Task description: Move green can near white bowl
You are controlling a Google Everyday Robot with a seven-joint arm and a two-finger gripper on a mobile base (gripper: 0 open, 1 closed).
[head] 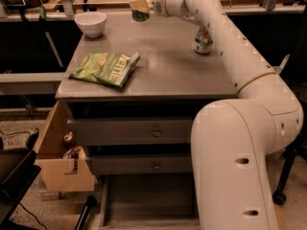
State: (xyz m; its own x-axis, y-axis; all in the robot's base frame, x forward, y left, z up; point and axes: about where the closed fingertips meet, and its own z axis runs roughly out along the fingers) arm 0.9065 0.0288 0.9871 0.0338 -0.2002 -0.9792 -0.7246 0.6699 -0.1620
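Next, my gripper lets go of the green can on the grey table (pixel 139 37) next to the white bowl, behind the green chip bag.
My gripper (pixel 139 5) is shut on the dark green can (pixel 139 3) and holds it upright just above the far edge of the grey table (pixel 163 71). The white bowl (pixel 91 23) stands at the table's far left corner, to the left of the can with a gap between them. My white arm reaches in from the right across the table's back.
A flat green chip bag (pixel 105 68) lies on the table's left front. A paler can (pixel 203 40) with green and red marks stands at the right back, partly behind my arm. An open wooden drawer (pixel 60 162) with small items sticks out at lower left.
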